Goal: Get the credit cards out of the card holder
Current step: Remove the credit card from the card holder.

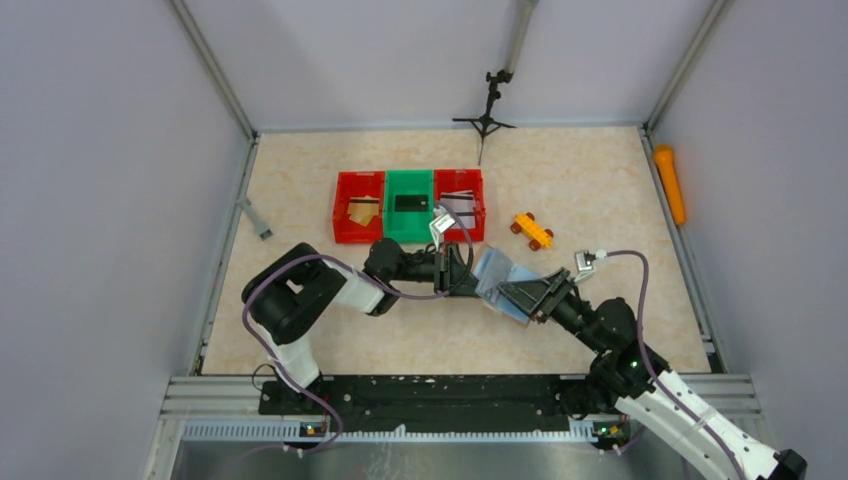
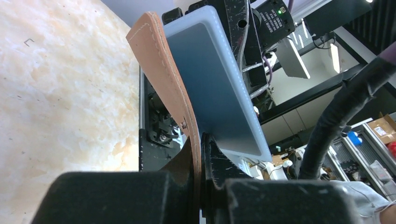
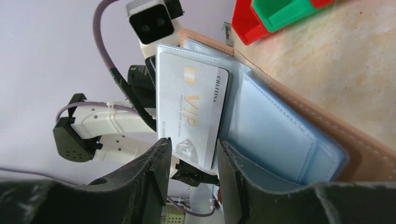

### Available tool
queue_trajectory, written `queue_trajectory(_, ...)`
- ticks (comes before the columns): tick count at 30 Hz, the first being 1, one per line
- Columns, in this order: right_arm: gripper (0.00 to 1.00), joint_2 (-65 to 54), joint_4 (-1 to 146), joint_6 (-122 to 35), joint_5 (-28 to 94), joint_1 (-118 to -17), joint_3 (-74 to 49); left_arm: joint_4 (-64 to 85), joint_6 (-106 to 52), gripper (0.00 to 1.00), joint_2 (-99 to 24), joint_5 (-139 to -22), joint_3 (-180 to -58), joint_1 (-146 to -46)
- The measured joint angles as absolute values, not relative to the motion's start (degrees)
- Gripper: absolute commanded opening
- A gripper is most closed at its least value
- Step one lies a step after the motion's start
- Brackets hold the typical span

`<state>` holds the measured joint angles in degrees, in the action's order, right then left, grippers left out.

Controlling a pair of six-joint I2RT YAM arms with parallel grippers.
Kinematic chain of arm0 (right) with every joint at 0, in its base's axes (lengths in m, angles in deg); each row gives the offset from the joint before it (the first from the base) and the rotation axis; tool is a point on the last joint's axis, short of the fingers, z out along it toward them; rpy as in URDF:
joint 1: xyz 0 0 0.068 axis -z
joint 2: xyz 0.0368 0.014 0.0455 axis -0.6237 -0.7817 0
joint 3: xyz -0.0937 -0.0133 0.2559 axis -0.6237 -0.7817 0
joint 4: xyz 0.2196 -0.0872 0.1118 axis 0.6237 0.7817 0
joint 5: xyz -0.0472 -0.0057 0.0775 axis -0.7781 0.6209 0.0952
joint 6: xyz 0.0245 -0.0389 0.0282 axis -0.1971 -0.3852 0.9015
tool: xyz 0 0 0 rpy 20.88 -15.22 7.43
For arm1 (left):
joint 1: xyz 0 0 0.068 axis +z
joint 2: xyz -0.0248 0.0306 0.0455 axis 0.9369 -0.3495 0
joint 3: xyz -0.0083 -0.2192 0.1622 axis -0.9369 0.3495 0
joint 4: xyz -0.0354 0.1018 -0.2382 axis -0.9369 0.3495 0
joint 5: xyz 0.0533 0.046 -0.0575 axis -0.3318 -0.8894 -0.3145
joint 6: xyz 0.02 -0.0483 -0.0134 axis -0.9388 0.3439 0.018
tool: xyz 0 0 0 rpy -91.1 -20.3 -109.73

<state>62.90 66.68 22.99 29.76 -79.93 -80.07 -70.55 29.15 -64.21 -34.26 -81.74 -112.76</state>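
Note:
Next, I release the card holder on the table (image 1: 498, 322) near its front edge, between both arms, with my left gripper.
The card holder (image 1: 497, 275) is held open above the table between both arms. My left gripper (image 1: 457, 272) is shut on its tan leather flap (image 2: 164, 74), and the grey-blue inner panel (image 2: 212, 84) stands beside that flap. In the right wrist view a white-silver VIP credit card (image 3: 194, 107) sticks out of a grey-blue pocket (image 3: 275, 140). My right gripper (image 3: 194, 161) is open, with the card's lower end between its two fingers; in the top view it (image 1: 530, 298) is at the holder's right edge. Other credit cards lie in the bins.
Three bins stand in a row at the back: a red one (image 1: 358, 207) with a tan card, a green one (image 1: 410, 205) with a black card, and a red one (image 1: 460, 203) with white-grey cards. An orange toy car (image 1: 531, 230), an orange cylinder (image 1: 669, 183) and a small tripod (image 1: 487, 112) are nearby.

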Motion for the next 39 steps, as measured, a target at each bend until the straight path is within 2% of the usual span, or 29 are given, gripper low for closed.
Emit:
queue_trajectory(9, 0.4, 64.41, 63.07, 21.96, 30.56, -79.95, -80.1, -73.45, 32.21, 0.0, -64.15, -34.37, -81.87, -112.76)
queue_trajectory(11, 0.51, 64.34, 63.03, 21.65, 30.59, -79.95, -80.07, -73.67, 32.58, 0.0, -64.12, -34.43, -81.89, -112.76)
queue_trajectory(12, 0.53, 64.15, 63.27, 21.5, 30.56, -79.95, -79.94, -73.67, 32.69, 0.0, -64.12, -34.43, -81.89, -112.76)
queue_trajectory(20, 0.51, 61.41, 62.79, 21.21, 30.28, -79.95, -78.54, -73.52, 33.63, 0.0, -63.82, -34.3, -82.18, -112.81)
queue_trajectory(24, 0.69, 60.34, 61.06, 21.89, 30.61, -79.95, -78.46, -73.5, 33.89, 0.0, -62.83, -34.26, -82.2, -112.74)
queue_trajectory(26, 0.71, 59.91, 61.54, 21.94, 30.74, -79.95, -77.63, -73.19, 33.87, 0.0, -62.48, -34.06, -82.22, -112.76)
queue_trajectory(28, 0.71, 59.1, 62.79, 21.61, 30.72, -79.95, -76.1, -72.14, 33.24, 0.01, -61.94, -34.04, -82.2, -112.76)
queue_trajectory(33, 0.55, 54.35, 69.43, 19.4, 29.82, -79.95, -71.0, -61.91, 25.94, 0.12, -58.2, -34.91, -82.61, -113.2)
queue_trajectory(39, 0.52, 48.87, 76.05, 15.71, 28.82, -79.95, -67.27, -44.1, 13.56, 0.13, -54.13, -36.77, -85.19, -115.01)
